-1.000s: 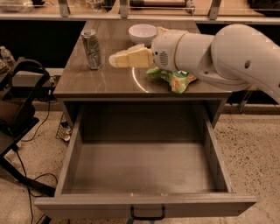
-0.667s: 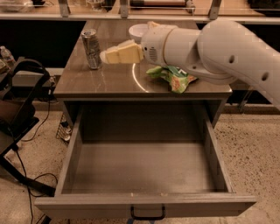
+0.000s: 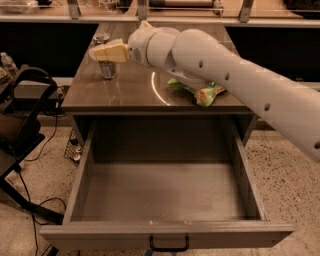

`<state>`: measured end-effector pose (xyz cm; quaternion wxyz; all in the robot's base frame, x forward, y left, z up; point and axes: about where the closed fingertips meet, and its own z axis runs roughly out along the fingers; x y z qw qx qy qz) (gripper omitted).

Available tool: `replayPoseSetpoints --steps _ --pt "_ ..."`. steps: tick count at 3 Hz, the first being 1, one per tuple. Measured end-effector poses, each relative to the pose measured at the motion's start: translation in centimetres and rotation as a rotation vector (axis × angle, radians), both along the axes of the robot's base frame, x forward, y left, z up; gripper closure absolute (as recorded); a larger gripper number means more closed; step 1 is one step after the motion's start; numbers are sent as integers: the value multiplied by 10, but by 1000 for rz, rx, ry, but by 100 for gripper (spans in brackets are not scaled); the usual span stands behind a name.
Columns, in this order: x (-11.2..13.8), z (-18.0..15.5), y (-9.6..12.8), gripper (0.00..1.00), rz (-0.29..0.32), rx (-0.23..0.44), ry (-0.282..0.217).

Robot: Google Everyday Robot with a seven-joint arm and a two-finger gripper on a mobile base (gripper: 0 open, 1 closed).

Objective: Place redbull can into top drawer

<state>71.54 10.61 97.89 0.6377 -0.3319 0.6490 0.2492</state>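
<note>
I need to close my gripper on the upper half of the redbull can [image 3: 103, 47], just below the top of the can, as its lower half stays clear beneath my fingers.
The redbull can [image 3: 106, 71] stands upright at the back left of the grey-brown tabletop [image 3: 130, 92]. My gripper [image 3: 107, 52] reaches in from the right and is level with the can's upper half, covering part of it; only the can's top and lower body show. I cannot tell whether it is touching the can. The top drawer [image 3: 165, 233] is pulled wide open below the tabletop. It holds nothing, and its black handle [image 3: 169, 244] is centred on the front panel. My white arm [image 3: 240, 85] crosses above the table's right side.
A crumpled green snack bag [image 3: 202, 92] lies on the table's right half, under my arm. A black frame with cables [image 3: 22, 115] stands left of the cabinet, with a water bottle [image 3: 8, 63] behind it. A long counter [image 3: 165, 12] runs along the back.
My arm has swung left across the tabletop. The gripper has gone from the table's middle to the can. The can, the bag and the drawer have not moved.
</note>
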Motion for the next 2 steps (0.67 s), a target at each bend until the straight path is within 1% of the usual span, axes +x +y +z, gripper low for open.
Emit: replayPoseSetpoints --steps 1,2 --pt "30 -19 30 0 -7 -18 -5" --pt "41 -29 47 0 -1 -25 -5"
